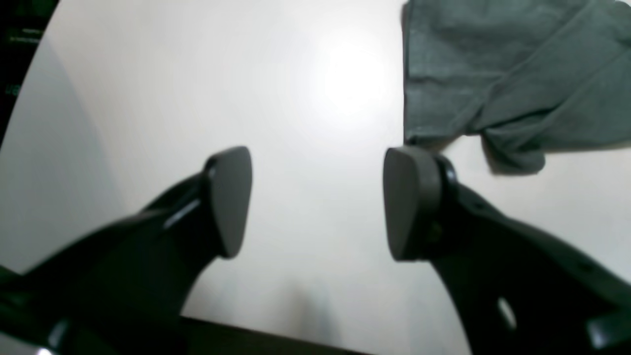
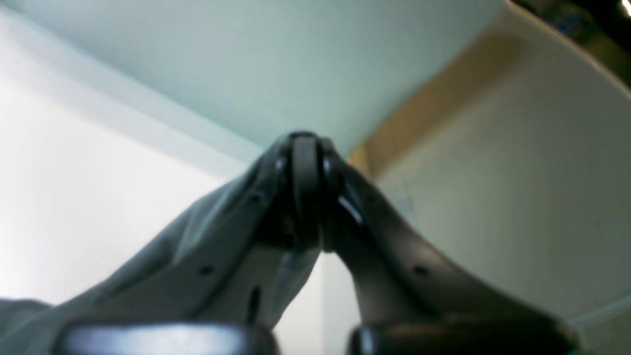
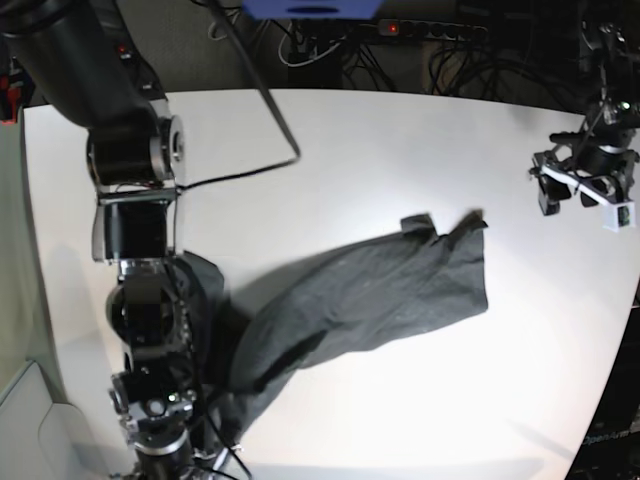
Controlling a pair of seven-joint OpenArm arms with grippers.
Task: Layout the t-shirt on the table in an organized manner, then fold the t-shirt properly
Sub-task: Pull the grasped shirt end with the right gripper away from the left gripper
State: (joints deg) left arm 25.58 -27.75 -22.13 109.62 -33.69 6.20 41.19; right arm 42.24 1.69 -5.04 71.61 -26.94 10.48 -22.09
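I should use my right gripper to let go of the dark grey t-shirt's end on the white table (image 3: 218, 394), on the side of the t-shirt farther from my base.
The dark grey t-shirt (image 3: 370, 295) lies crumpled in a long diagonal band across the white table (image 3: 350, 140), from the near left up to the middle right. My right gripper (image 2: 305, 148) is shut on the t-shirt's near-left end, and the cloth (image 2: 162, 276) hangs from its jaws above the table. In the base view that gripper is at the lower edge, its jaws out of sight. My left gripper (image 1: 319, 202) is open and empty over bare table, with one end of the t-shirt (image 1: 498, 74) ahead to its right. It also shows at the far right of the base view (image 3: 585, 192), clear of the shirt.
A black cable (image 3: 262, 100) loops above the table to the right arm. Cables and a power strip (image 3: 430, 30) lie behind the table. The table's rounded edge (image 1: 29, 84) shows at the left of the left wrist view.
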